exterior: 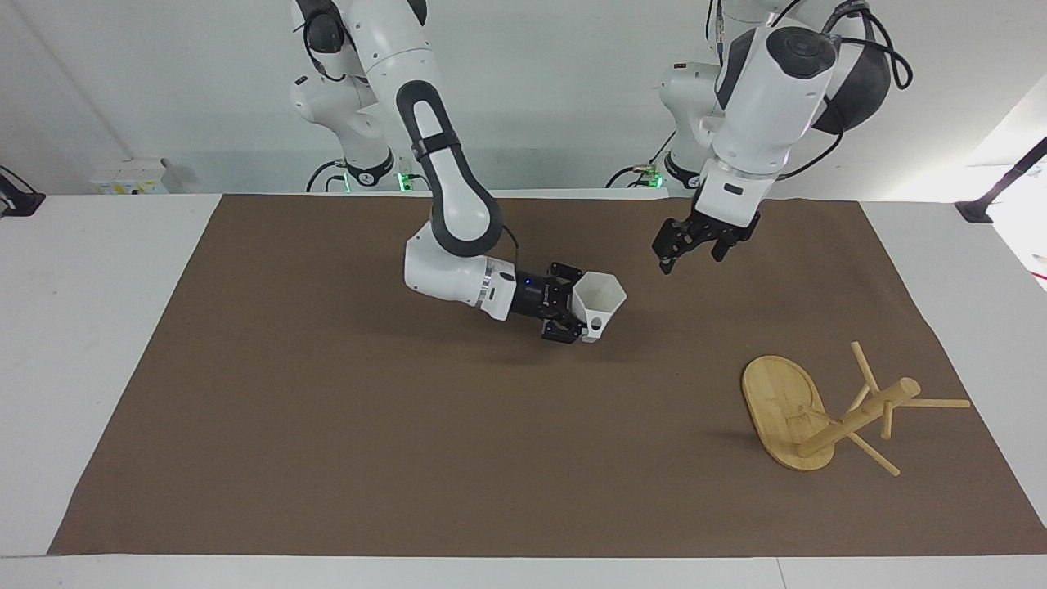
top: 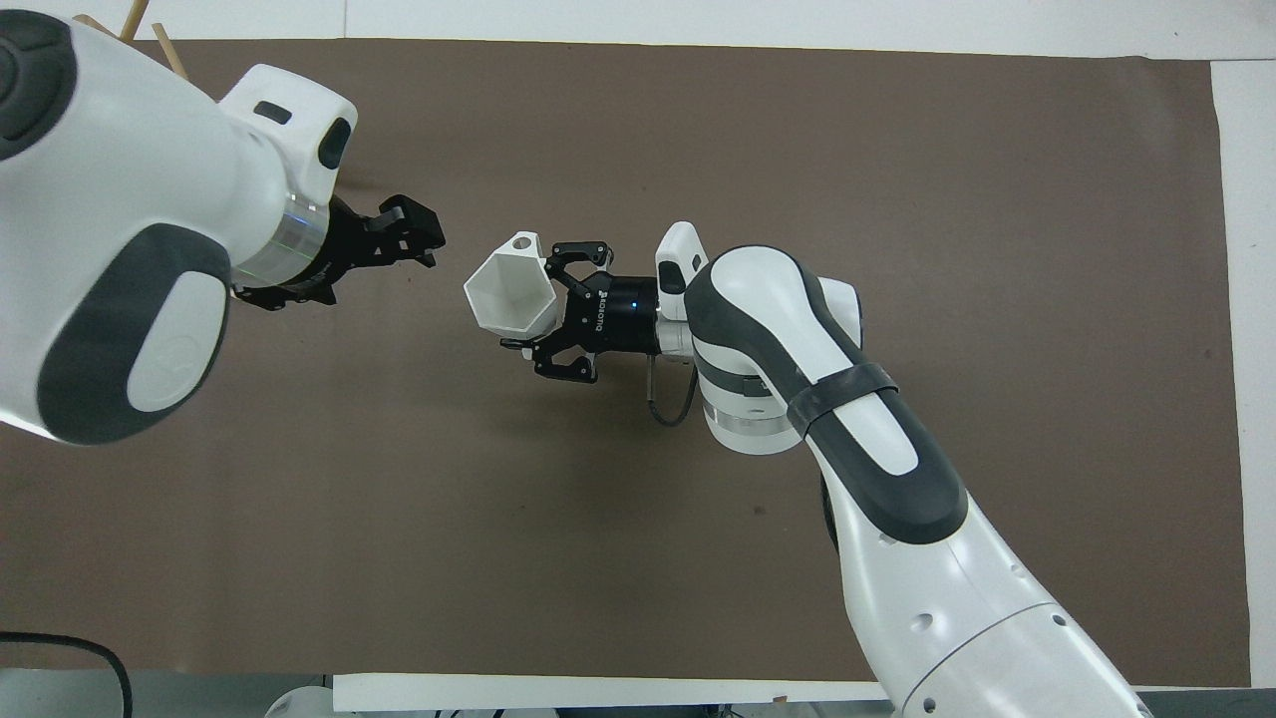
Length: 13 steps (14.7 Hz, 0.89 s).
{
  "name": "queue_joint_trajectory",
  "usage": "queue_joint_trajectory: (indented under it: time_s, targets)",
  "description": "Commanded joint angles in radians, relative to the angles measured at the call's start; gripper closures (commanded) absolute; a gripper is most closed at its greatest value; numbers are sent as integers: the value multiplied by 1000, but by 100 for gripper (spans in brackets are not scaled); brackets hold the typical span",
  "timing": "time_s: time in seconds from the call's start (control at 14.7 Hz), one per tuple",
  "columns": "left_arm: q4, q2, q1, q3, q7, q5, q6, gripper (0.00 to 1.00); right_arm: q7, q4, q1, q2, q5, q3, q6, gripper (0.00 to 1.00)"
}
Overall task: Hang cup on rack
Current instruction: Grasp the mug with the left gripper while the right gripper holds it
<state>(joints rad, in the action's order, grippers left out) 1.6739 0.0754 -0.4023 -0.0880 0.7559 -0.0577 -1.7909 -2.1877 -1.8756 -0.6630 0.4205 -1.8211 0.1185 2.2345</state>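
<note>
The white faceted cup is the next thing for my left gripper to go to. It should close on the cup's rim [top: 481,270] at its opening, opposite my right gripper.
The white faceted cup [exterior: 599,298] is held on its side a little above the brown mat, its hexagonal mouth turned toward the left arm's end of the table. My right gripper [exterior: 579,317] is shut on it; both also show in the overhead view, the gripper [top: 538,321] and the cup [top: 508,296]. My left gripper [exterior: 694,255] is open and empty, raised over the mat a short way from the cup's mouth, apart from it [top: 421,237]. The bamboo rack [exterior: 851,419] stands on its oval base [exterior: 781,397] at the left arm's end, farther from the robots.
A brown mat [exterior: 327,458] covers the white table [exterior: 82,270]. In the overhead view the left arm [top: 120,229] hides nearly all of the rack; only three bits of its wood [top: 169,58] show.
</note>
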Motion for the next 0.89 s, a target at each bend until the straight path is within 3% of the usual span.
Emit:
queue_joint_trajectory:
  time_s: [0.0,0.2,0.41,0.48,0.55,0.82]
  targets:
    - [13,26,-46,16,74,-19,-38,0,14,-8,6,-19,-15,6,2,73]
    - [102,3,-76,16,76,-20,-42,0,14,-5,8,-19,-15,6,-1,73]
    - [115,9,-88,14,77,-20,-54,1,12,-5,8,-17,-15,6,0,72]
    - [115,14,-90,14,88,-22,-56,30,14,-5,8,-17,-15,6,2,72]
    - [121,14,-93,16,108,-22,-62,98,14,-5,8,-17,-15,6,2,72]
    - [121,34,-90,17,106,-14,-186,100,14,-3,8,-17,-15,6,2,72]
